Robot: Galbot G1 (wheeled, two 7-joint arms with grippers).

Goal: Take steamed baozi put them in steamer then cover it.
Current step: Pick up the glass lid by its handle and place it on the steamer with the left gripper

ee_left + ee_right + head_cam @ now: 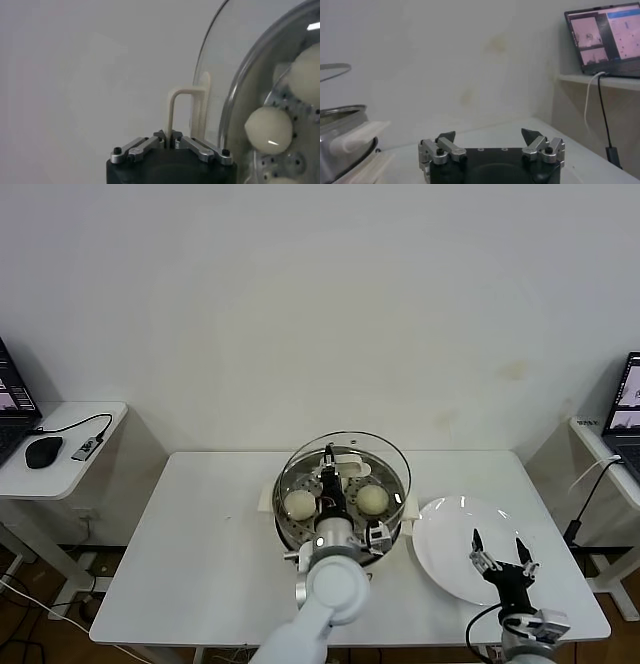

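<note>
Next, I release the glass lid with my left gripper so it lies flat on top of the steamer's rim, centered over the baozi tray [339, 500].
The steamer [283, 526], a shiny steel pot, stands at the table's middle. Several baozi [299, 504] [372, 499] lie on its perforated tray, one showing on each side of my left arm. My left gripper [329, 454] reaches over the pot and is shut on the cream handle [180, 92] of the glass lid [392, 452], which hangs over the steamer. In the left wrist view the jaws pinch the handle's thin bar, and baozi [268, 129] show through the glass [225, 60]. My right gripper [497, 544] is open with nothing in it, over the white plate [445, 534].
A side table [70, 469] at the left holds a mouse [43, 451] and cables. Another laptop [628, 399] sits on the right side table. In the right wrist view the steamer's cream side handle [357, 137] lies close to my right gripper [490, 134].
</note>
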